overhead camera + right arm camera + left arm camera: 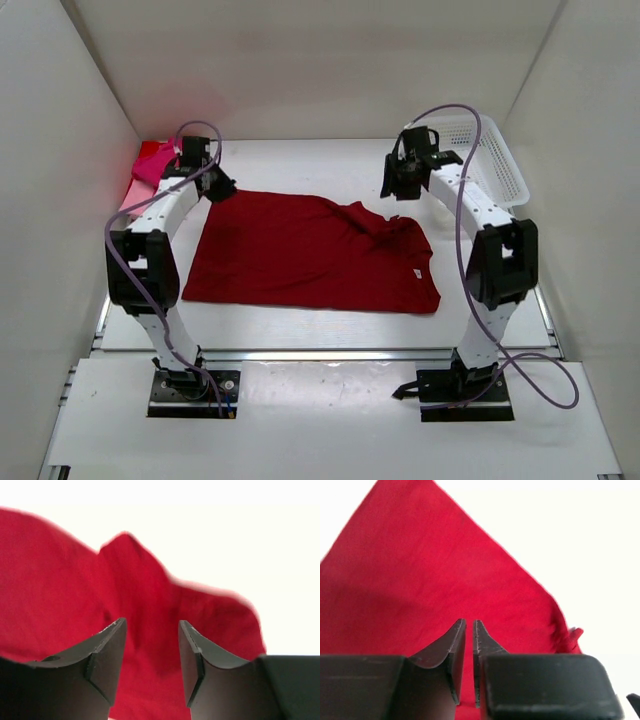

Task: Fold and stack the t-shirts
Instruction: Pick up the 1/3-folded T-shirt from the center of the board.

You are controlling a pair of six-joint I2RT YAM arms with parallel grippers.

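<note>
The robot's right gripper should close on the loose end of the folded-over flap (392,243) (162,667) in the rumpled part of the dark crimson t-shirt, near the white basket.
The large dark crimson t-shirt (300,250) lies spread on the white table, rumpled at its far right with a small white tag near the right edge. My left gripper (222,188) sits at the shirt's far left corner. In the left wrist view its jaws (469,622) stand closed to a thin slit with red cloth (420,570) in it. My right gripper (395,190) hangs open just above the rumpled far right part; its wrist view shows the open jaws (150,622) over the folds (50,580). A hot pink t-shirt (150,168) lies bunched at the far left corner.
A white plastic mesh basket (495,160) stands at the far right, behind the right arm. White walls enclose the table on the left, right and back. A pale pink patch (128,205) shows low at the left wall beside the left arm.
</note>
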